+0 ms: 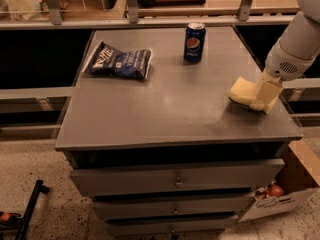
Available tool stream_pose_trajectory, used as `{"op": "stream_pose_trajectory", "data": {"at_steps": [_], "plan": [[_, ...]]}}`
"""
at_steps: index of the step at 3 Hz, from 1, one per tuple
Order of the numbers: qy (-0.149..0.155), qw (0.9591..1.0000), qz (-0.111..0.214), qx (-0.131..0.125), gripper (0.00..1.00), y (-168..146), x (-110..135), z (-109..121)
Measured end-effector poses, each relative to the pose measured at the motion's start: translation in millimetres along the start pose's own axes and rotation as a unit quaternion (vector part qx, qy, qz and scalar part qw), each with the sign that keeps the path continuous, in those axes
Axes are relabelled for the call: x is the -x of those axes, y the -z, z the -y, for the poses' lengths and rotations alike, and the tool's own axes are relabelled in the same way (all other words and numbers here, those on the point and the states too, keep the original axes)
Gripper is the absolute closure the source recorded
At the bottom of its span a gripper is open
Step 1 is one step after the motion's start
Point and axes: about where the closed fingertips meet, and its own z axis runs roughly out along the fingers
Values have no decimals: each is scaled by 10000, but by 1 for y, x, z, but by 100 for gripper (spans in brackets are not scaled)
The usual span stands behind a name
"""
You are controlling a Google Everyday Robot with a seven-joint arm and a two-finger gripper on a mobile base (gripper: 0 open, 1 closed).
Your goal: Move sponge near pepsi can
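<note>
Next, my gripper sets the pale yellow sponge, now just above the table's surface, down on the grey table top close beside the Pepsi can (222,61), on the side of the can toward my gripper.
The pale yellow sponge (241,91) is at the right side of the grey table top (165,109), just above the surface, with a small shadow under it. My gripper (263,102) comes down from the right on its white arm (295,49). Its pale yellow fingers (266,91) are shut on the sponge's right end. The Pepsi can (194,42) stands upright at the back middle of the table, well apart from the sponge, to its far left.
A dark blue crinkled chip bag (120,62) lies at the back left. The table's right edge is close beside my gripper. A cardboard box (295,184) stands on the floor at the lower right. A railing (150,21) runs behind the table.
</note>
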Motion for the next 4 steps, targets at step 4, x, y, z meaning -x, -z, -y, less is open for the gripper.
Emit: {"op": "stream_pose_trajectory", "data": {"at_steps": [4], "plan": [[188,9985,-345,-375,100,-15,68,56]]}}
